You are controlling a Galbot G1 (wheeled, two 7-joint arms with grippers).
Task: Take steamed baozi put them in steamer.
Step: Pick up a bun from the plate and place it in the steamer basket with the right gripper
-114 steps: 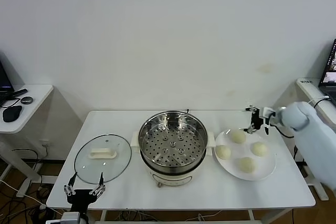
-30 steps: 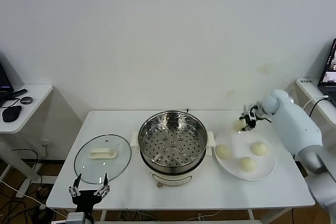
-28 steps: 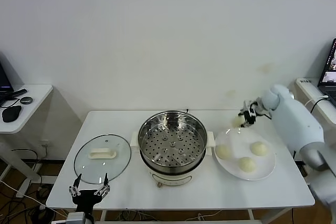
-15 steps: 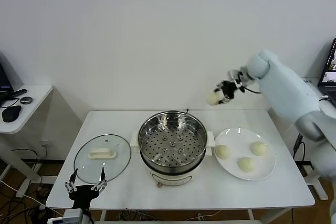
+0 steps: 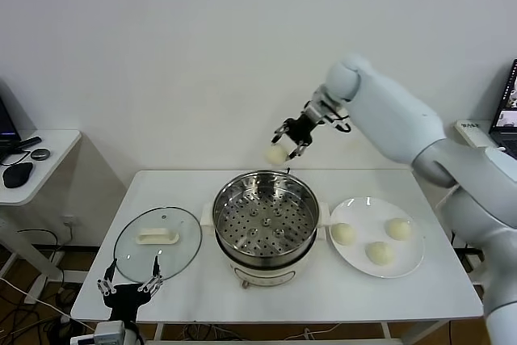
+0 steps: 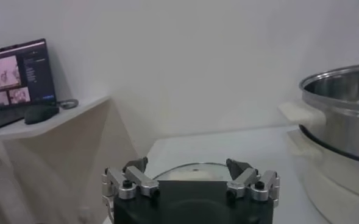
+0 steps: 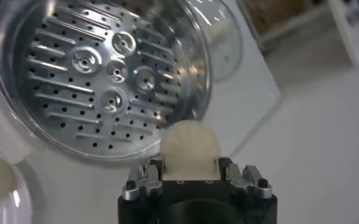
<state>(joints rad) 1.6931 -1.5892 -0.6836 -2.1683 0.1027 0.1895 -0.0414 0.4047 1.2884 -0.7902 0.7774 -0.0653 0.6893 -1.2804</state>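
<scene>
I will use my right gripper to release the baozi on the perforated tray (image 5: 266, 195) (image 7: 151, 117), close to the far rim of the steamer.
My right gripper (image 5: 284, 143) is shut on one cream-white baozi (image 5: 276, 153) and holds it in the air above the far rim of the steamer (image 5: 266, 217). In the right wrist view the baozi (image 7: 189, 149) sits between the fingers, with the steamer's perforated tray (image 7: 100, 79) beyond it. Three more baozi (image 5: 344, 234) (image 5: 398, 229) (image 5: 379, 253) lie on the white plate (image 5: 408, 262) to the right of the steamer. My left gripper (image 5: 126, 288) is open and empty, low at the table's front left edge.
A round glass lid (image 5: 157, 244) with a white handle lies flat on the table left of the steamer. A small side table (image 5: 28, 159) with a mouse stands at the far left. A monitor edge (image 5: 508, 111) shows at the far right.
My right gripper has lifted one baozi off the plate and carried it up and to the left, from beside the plate to above the steamer's far rim. The left arm has barely moved.
</scene>
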